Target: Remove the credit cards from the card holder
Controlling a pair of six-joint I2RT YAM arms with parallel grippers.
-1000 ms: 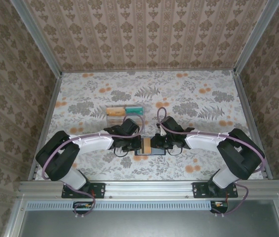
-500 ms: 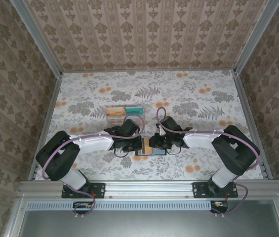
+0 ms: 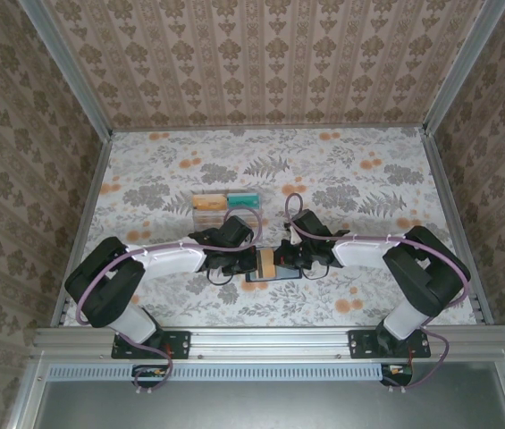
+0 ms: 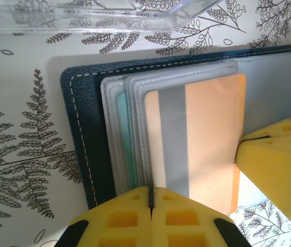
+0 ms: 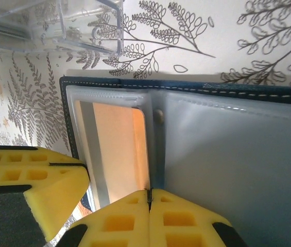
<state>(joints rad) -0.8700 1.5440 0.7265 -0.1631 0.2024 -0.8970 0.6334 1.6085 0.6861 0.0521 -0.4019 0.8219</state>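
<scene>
Only a narrow part of the orange card sticks out of its sleeve, so my right gripper is pinching that inner edge (image 5: 146,170) of the orange card and next will pull the card out.
A dark blue card holder (image 3: 273,276) lies open on the floral table between both arms. In the left wrist view its stitched cover (image 4: 81,128) carries clear sleeves, an orange-yellow credit card (image 4: 212,139) with a grey stripe on top, and a teal card edge (image 4: 120,144) in a sleeve beneath. My left gripper (image 4: 150,198) is shut on the near edge of the sleeves. In the right wrist view the orange card (image 5: 119,144) sits by the holder's spine, and my right gripper (image 5: 149,198) is shut at that card's inner edge. No black card shows.
A clear plastic tray (image 3: 226,204) stands just behind the holder, with an orange and a teal thing in it; its wall (image 4: 109,15) and its corner (image 5: 83,25) sit close above the holder. Patterned walls enclose the table.
My right gripper has barely moved on the holder. The left gripper has kept its place.
</scene>
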